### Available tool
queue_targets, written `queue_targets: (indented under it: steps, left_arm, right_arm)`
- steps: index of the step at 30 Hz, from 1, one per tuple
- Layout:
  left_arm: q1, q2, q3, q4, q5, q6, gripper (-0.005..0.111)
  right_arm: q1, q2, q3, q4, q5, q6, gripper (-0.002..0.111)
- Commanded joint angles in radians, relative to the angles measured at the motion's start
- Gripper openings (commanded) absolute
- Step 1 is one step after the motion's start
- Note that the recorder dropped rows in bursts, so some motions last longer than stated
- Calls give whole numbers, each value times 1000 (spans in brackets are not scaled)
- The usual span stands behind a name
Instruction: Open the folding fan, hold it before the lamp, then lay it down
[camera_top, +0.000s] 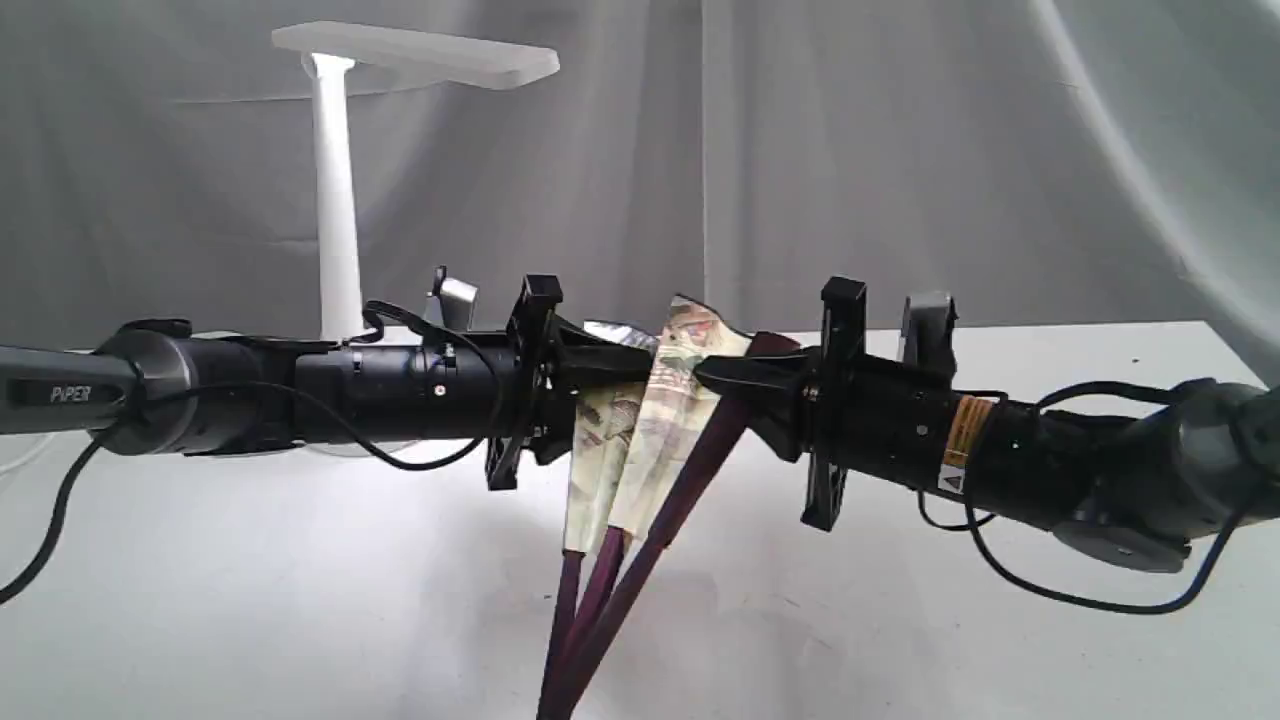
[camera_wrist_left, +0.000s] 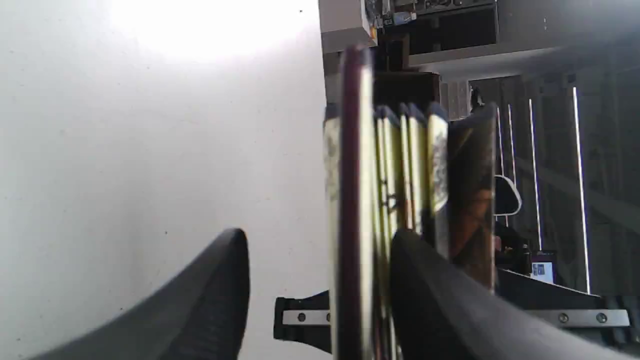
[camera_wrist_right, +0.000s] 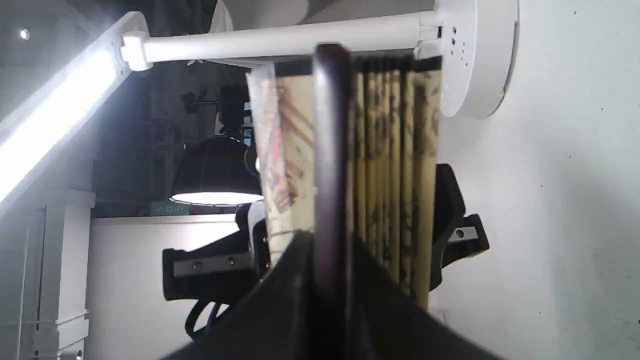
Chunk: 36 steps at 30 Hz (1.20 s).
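Observation:
The near rib stands loose in the left gripper's open fingers, so the robot's left gripper needs to close on that maroon rib (camera_wrist_left: 351, 270) before both grippers spread the fan.
The folding fan (camera_top: 660, 420) hangs partly spread between both arms above the table, with its maroon ribs meeting low at the front. My right gripper (camera_top: 715, 375) is shut on the right outer rib (camera_wrist_right: 330, 150), and cream pleats (camera_wrist_right: 390, 150) stand beside it. My left gripper (camera_top: 640, 365) is at the fan's left side. Its fingers (camera_wrist_left: 215, 295) stand apart around the near rib (camera_wrist_left: 352, 175), with a gap to one finger. The lit white lamp (camera_top: 335, 200) stands at the back left behind the left arm. Its post (camera_wrist_right: 280, 37) and round base (camera_wrist_right: 480, 50) show beyond the fan.
The white table (camera_top: 300, 600) runs under both arms, with a grey curtain (camera_top: 900, 150) behind it. Black cables (camera_top: 60, 510) loop off each arm. Past the table, the right wrist view shows a dark glowing lampshade (camera_wrist_right: 217, 175) and white furniture (camera_wrist_right: 65, 260).

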<state>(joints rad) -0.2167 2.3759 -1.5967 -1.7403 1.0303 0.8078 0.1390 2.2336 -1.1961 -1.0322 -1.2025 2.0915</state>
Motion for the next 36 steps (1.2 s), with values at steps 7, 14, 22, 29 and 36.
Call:
queue_targets:
  steps: [7, 14, 22, 29, 36]
  left_arm:
    - [-4, -11, -2, 1, 8, 1, 39]
    - [-4, -11, -2, 1, 8, 1, 0]
    - [-4, -11, -2, 1, 8, -78, 0]
    - [-4, -11, -2, -4, 26, -105, 0]
    - [-4, -11, -2, -4, 59, -111, 0]
  right_arm:
    - [29, -15, -5, 19, -19, -6, 0]
    - [29, -15, -5, 17, -19, -6, 0]
    - [29, -15, -5, 17, -19, -6, 0]
    - [22, -15, -5, -10, -19, -6, 21]
    - [22, -15, -5, -15, -19, -6, 52]
